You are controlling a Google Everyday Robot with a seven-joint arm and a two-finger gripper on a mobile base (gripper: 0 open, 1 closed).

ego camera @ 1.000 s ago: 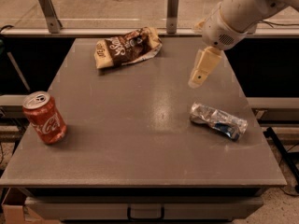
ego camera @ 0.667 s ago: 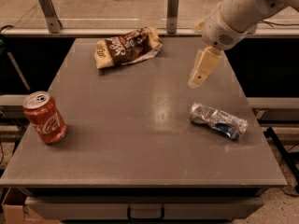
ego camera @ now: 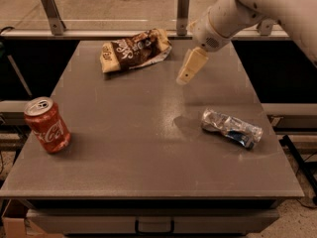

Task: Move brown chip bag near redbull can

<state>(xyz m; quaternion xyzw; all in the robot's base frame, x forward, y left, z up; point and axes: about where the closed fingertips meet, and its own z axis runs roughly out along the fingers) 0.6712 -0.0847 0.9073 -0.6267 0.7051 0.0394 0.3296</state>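
The robot's gripper should next move to the brown chip bag's end [ego camera: 162, 41] nearest the white arm and close there.
The brown chip bag [ego camera: 134, 49] lies crinkled at the far left-centre of the grey table [ego camera: 148, 167]. The crushed silver and blue redbull can [ego camera: 231, 128] lies on its side at the right, well apart from the bag. My gripper [ego camera: 183, 79] hangs above the table on the white arm. It points down and left, just right of the bag and above and left of the redbull can. It holds nothing that I can see.
A red Coca-Cola can [ego camera: 47, 124] stands near the table's left edge. A metal rail with posts [ego camera: 183, 11] runs behind the far edge. A drawer handle [ego camera: 154, 227] shows below the front edge.
The gripper has moved left, closer to the chip bag. The bag and both cans have not moved.
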